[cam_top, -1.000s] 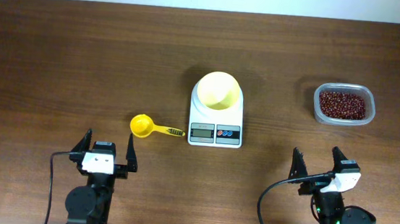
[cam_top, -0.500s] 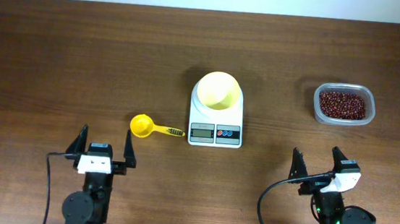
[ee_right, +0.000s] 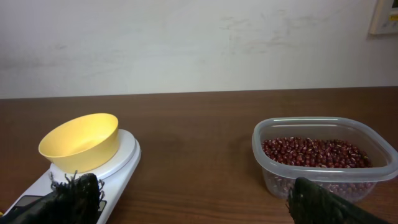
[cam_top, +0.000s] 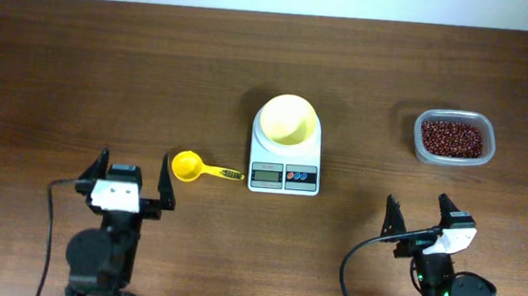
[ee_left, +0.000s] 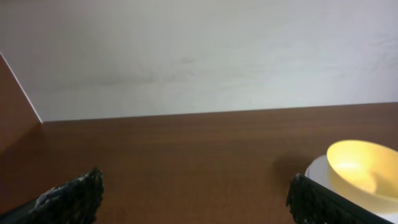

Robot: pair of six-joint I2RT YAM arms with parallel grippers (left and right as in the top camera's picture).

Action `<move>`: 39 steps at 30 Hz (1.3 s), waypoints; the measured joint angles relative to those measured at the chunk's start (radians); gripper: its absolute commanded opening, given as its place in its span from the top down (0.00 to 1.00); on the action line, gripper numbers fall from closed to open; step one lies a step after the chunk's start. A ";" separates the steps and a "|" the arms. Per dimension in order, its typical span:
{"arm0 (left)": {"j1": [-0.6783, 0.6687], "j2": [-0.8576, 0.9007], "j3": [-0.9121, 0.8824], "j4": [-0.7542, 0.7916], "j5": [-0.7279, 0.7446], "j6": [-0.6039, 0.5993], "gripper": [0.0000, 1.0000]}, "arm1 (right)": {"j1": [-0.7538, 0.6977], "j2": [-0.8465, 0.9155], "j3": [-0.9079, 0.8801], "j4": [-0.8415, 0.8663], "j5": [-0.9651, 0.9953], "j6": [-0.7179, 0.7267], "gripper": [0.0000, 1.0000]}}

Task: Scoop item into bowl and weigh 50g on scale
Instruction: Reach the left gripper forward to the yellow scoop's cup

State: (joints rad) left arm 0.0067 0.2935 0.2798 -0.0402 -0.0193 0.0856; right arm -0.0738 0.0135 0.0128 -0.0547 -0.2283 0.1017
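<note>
My left gripper needs to close on the cup's rim (cam_top: 175, 170) of the yellow scoop, on the side that points away from the scoop's long handle.
The pale yellow bowl (cam_top: 287, 118) stands empty on the white scale (cam_top: 284, 165) at the table's centre; both show in the right wrist view, bowl (ee_right: 79, 141) and scale (ee_right: 118, 163), and the bowl shows in the left wrist view (ee_left: 364, 165). The dark red-brown beans (cam_top: 452, 138) fill a clear plastic tub (cam_top: 420, 144) at the back right, also in the right wrist view (ee_right: 314, 152). My left gripper (cam_top: 133, 174) is open and empty, left of a yellow scoop (cam_top: 195, 168). My right gripper (cam_top: 418, 213) is open and empty near the front right.
The yellow long-handled scoop lies on the wood just left of the scale, cup to the left. A pale wall runs along the table's far edge (ee_left: 186, 116).
My left arm has risen, its gripper still open. The right arm, scale, bowl, scoop and tub have not moved.
</note>
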 measured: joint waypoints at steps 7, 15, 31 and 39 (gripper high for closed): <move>0.000 0.349 0.205 -0.001 0.005 0.000 0.02 | 0.000 -0.001 0.000 0.000 0.000 -0.001 0.01; 0.000 0.470 0.245 -0.013 0.054 0.000 0.02 | 0.000 -0.001 0.000 0.000 0.000 0.000 0.01; 0.000 0.668 0.523 -0.379 0.235 -0.084 0.02 | 0.000 -0.001 0.000 0.000 0.000 0.000 0.01; 0.000 0.769 0.523 -0.376 0.416 -0.084 0.01 | 0.000 -0.001 0.000 0.000 0.000 0.000 0.01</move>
State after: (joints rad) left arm 0.0067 1.0630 0.8024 -0.4164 0.3965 0.0017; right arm -0.0738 0.0128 0.0128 -0.0547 -0.2283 0.1017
